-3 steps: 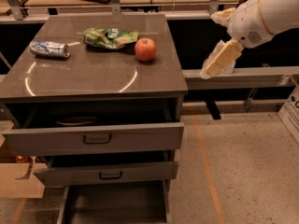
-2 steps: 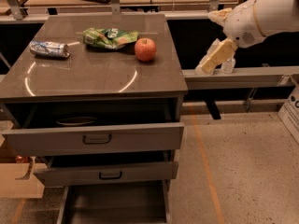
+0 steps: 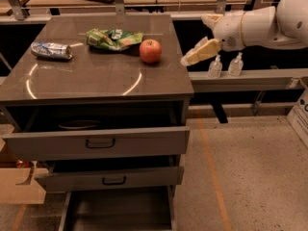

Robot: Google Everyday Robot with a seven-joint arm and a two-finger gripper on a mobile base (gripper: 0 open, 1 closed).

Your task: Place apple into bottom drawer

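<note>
The sides of the red apple [image 3: 150, 52], next to the green snack bag on the cabinet top, should be grasped next by my gripper.
The red apple [image 3: 150, 50] sits on the grey cabinet top [image 3: 96, 76], right of the middle and toward the back. My gripper [image 3: 188, 60] hangs on the white arm [image 3: 260, 27] just past the top's right edge, level with the apple and a short way right of it, touching nothing. The bottom drawer [image 3: 118, 210] is pulled out at floor level below the two handled drawers, and its flat floor shows nothing in it.
A green snack bag [image 3: 113, 37] lies just left of the apple. A silver can [image 3: 51, 50] lies on its side at the left. Two handled drawers [image 3: 98, 142] stand partly open. Two small bottles [image 3: 215, 67] sit on a ledge behind the gripper. A cardboard box [image 3: 17, 184] stands at lower left.
My arm has swung left and down, bringing the gripper closer to the cabinet's right edge and the apple. The apple, bag, can and drawers have not moved.
</note>
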